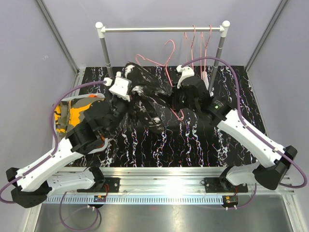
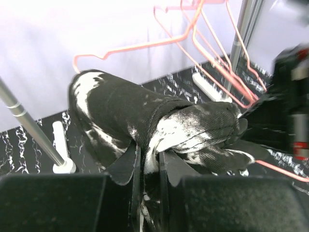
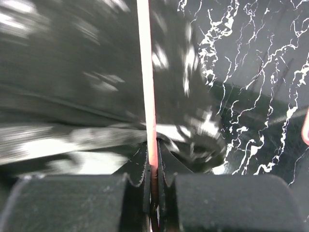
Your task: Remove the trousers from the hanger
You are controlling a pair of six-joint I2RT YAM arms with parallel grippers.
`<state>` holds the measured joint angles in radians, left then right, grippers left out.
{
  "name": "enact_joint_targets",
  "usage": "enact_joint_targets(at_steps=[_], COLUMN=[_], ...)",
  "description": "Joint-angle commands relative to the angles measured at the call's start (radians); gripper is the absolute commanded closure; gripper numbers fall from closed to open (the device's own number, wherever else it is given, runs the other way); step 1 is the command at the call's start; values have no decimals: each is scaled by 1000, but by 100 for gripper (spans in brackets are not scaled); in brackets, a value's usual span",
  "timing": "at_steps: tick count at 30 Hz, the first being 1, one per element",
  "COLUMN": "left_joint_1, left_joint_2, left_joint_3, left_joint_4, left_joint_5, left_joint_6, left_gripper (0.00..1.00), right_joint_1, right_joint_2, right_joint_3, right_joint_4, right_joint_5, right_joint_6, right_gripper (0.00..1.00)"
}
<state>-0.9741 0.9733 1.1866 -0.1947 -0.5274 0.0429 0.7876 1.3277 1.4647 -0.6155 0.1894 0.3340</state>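
My left gripper will release the black trousers onto the camouflage clothing inside the white bin (image 1: 85,121). The black trousers are still held in my left gripper above the marble table.
The black trousers with white speckles (image 1: 147,101) are held bunched above the marble table, draped over a pink wire hanger (image 1: 167,60). My left gripper (image 1: 130,98) is shut on a fold of them; the left wrist view shows the cloth (image 2: 145,111) pinched between the fingers (image 2: 147,151). My right gripper (image 1: 177,104) is shut on the hanger's wire, which runs up from the jaws in the right wrist view (image 3: 145,72), with the trousers (image 3: 72,96) just behind it. A pale-rimmed basket with bright orange cloth in it stands at the left, partly under my left arm.
A clothes rack stands at the back, its rail (image 1: 161,29) on two posts. Two empty pink hangers (image 1: 198,38) hang at its right end. The rack's left post (image 2: 29,128) and its white foot show in the left wrist view.
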Motion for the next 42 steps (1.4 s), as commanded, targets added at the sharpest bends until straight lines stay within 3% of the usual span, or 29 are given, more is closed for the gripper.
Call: enact_joint_targets(at_steps=[1,6,14,18,21,24,29,37,41,42], left_joint_1=[0,0,2,2,2,3,20,61,63,63], left_joint_2=[-108,-169,-143,-188,-202,-203,-171,-182,-176,-176], left_joint_3=[50,87,180,179,159,146,139,206,223,222], left_joint_4=[230,235,212,218,212,210,198,146,282,325], left_joint_5=[-53,-71,-419,-453,-459,-479,-528,-631,-741,-787], left_joint_6=[6,32,235,287,293,299,293,247,437,553], left_gripper=[100,100,100,100,100,100,100,100,100,100], right_joint_1=[-39,-48,-67,-94,-149,-215,-229,-229,-229,-229], right_joint_2=[45,94,82,65,33,-10,-16,-16,-18,-16], right_joint_3=[-29,-73,-139,-132,-136,-176,-126,-102,-145,-147], right_joint_4=[28,16,34,29,66,183,201,57,69,69], right_joint_5=[65,61,58,10,-189,-580,-758,-415,-383,-380], right_joint_6=[-20,-33,-41,-36,-13,65,111,20,14,11], right_gripper=[100,100,100,100,100,100,100,100,100,100])
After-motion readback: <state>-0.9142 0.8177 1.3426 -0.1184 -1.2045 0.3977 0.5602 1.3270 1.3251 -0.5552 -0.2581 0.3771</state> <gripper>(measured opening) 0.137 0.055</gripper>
